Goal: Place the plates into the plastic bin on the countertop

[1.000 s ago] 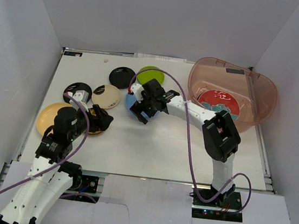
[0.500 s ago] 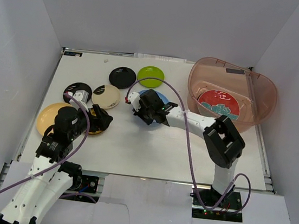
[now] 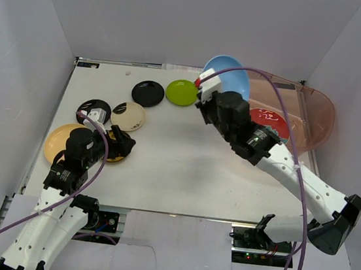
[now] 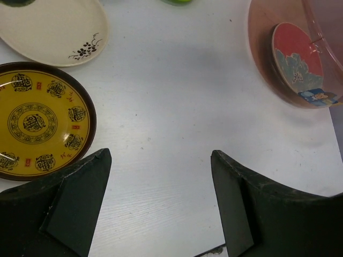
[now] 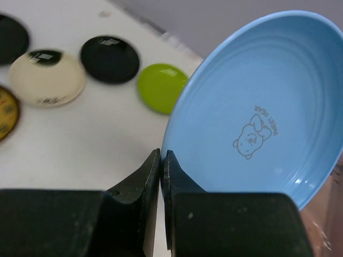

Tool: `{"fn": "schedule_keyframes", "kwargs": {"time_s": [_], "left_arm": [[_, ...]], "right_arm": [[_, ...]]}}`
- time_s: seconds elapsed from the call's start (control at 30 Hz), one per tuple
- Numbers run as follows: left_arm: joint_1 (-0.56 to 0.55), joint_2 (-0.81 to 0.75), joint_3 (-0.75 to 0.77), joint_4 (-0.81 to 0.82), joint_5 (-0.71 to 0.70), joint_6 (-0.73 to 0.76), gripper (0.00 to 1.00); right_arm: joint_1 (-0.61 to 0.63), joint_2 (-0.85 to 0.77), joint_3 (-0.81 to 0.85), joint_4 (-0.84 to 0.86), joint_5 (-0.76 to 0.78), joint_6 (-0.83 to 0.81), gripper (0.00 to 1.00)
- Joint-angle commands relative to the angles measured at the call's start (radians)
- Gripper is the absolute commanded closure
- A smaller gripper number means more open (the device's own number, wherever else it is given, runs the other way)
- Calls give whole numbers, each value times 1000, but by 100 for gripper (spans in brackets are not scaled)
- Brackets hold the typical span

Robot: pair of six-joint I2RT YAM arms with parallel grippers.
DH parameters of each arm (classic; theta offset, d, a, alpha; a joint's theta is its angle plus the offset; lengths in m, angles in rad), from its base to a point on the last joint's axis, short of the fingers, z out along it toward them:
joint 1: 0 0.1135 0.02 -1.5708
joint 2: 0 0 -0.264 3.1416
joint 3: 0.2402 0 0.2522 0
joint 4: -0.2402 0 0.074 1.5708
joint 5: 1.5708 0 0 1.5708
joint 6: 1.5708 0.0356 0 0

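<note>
The pale orange plate is next for my left gripper, which should go to the pale orange plate's rim (image 3: 79,125), on the side nearest the second black plate, and close there.
My right gripper (image 3: 206,84) is shut on the rim of the light blue plate (image 3: 228,75), holding it tilted in the air by the left wall of the plastic bin (image 3: 323,123). In the right wrist view the jaws (image 5: 162,156) pinch that plate (image 5: 262,107) at its lower left edge. A red-and-teal plate (image 3: 265,124) lies in the bin. On the countertop (image 3: 176,171) lie lime green (image 3: 181,93), black (image 3: 148,93), cream-and-black (image 3: 129,116), second black (image 3: 94,110) and pale orange (image 3: 58,141) plates. My left gripper (image 4: 159,160) stands open beside the amber plate (image 4: 40,126).
White walls enclose the countertop on three sides. The bin stands at the far right corner, its rim overhanging the right edge. A purple cable loops above the right arm. The left arm's body covers part of the amber plate in the top view.
The right gripper shut on the light blue plate at mid-table, then lifted it up and to the right, to the bin's left wall. The left arm has not moved.
</note>
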Motion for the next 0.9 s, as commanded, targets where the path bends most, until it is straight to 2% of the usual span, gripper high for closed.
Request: {"fn": "schedule_keyframes", "kwargs": {"time_s": [0.0, 0.13, 0.23, 0.47, 0.5, 0.53, 0.57, 0.6, 0.67, 0.73, 0.8, 0.87], "left_arm": [[9, 3, 21, 2, -25, -10, 15], [16, 24, 24, -7, -66, -27, 16], [30, 37, 31, -30, -120, -41, 16], [52, 113, 64, -58, -213, -44, 16], [52, 132, 71, -58, -224, -43, 17], [52, 152, 80, -62, -236, -37, 17], [52, 197, 90, -65, -264, -33, 17], [52, 221, 111, -73, -282, -29, 17], [53, 265, 126, -76, -327, -23, 18], [53, 325, 140, -81, -405, -20, 20], [58, 371, 146, -88, -495, -23, 22], [93, 393, 157, -87, -525, -30, 26]], "right_arm": [[-111, -35, 84, -40, 161, -50, 92], [-373, 47, 54, -49, 106, -35, 92], [-456, 127, 18, -46, 66, 5, 92], [-542, 248, -14, -17, 99, 123, 91], [-550, 253, -20, -18, 102, 141, 86], [-559, 256, -35, -18, 103, 172, 67], [-559, 255, -41, -21, 100, 183, 59], [-559, 242, -46, -25, 99, 206, 43], [-559, 215, -64, -28, 48, 244, 28], [-556, 149, -89, -9, -27, 269, 22], [-542, 89, -141, 42, -133, 305, 21], [-502, -14, -223, 87, -211, 341, 21]]}}
